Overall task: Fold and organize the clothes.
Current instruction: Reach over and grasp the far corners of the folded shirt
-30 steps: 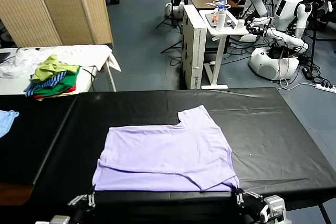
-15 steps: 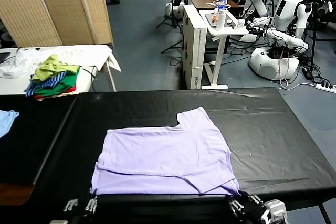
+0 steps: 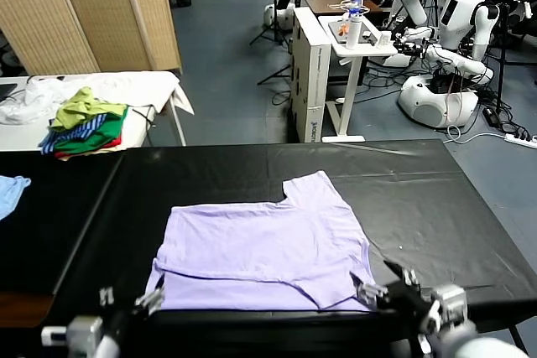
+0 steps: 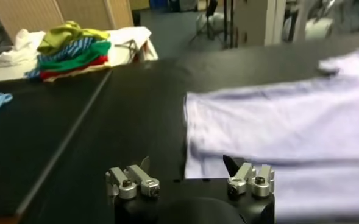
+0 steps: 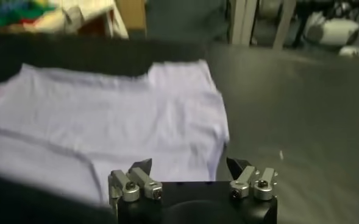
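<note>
Next, I close my left gripper on the far corner (image 3: 174, 209) (image 4: 189, 95) of the pale lavender T-shirt, at the end away from its sleeve.
The pale lavender T-shirt (image 3: 264, 249) lies flat on the black table (image 3: 419, 199), its near part folded over itself and one sleeve pointing to the far side. It also shows in the left wrist view (image 4: 277, 122) and the right wrist view (image 5: 106, 122). My left gripper (image 3: 130, 301) hovers at the shirt's near left corner, open and empty (image 4: 188, 164). At the shirt's near right corner my right gripper (image 3: 384, 284) also stands open, holding nothing (image 5: 188, 165).
A heap of green, blue and red garments (image 3: 84, 127) sits on a white side table at the far left. A light blue cloth (image 3: 10, 190) lies at the left edge. Carts and other robots (image 3: 453, 31) stand beyond the table.
Both grippers have let go of the shirt's near edge and opened. They have risen into view at the near corners. The shirt's near fold has settled flat.
</note>
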Motion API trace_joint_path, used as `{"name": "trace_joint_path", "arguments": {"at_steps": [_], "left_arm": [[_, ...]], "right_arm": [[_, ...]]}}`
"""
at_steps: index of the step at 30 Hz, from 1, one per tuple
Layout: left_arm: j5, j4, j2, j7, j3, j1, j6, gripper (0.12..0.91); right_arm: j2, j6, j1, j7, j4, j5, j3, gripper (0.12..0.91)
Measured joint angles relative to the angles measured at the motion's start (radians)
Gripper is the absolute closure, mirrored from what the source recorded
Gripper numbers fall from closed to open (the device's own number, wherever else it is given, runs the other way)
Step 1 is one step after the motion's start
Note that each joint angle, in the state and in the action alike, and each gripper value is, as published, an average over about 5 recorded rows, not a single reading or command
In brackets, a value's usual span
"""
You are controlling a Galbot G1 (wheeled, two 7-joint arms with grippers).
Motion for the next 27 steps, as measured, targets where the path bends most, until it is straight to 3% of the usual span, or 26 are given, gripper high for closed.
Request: {"name": "trace_joint_path", "arguments": {"at_steps": [6,16,27], "left_arm": [[-0.157,0.111,0.077,-0.011,0.061,-0.232,0.032,0.123],[-0.245,0.398,0.149,-0.012,0.248,-0.571,0.073,0.123],[-0.288,0.536,0.16,-0.023,0.319,-0.686,0.109,0.123]], "right_arm": [[0.021,0.0,0.207,0.021,-0.16,0.001,-0.122,0.118],[0.094,0.0,0.441,0.012,-0.429,0.002,-0.249,0.118],[0.176,0.0,0.543,0.011,-0.586,-0.009,-0.308,0.123]]}}
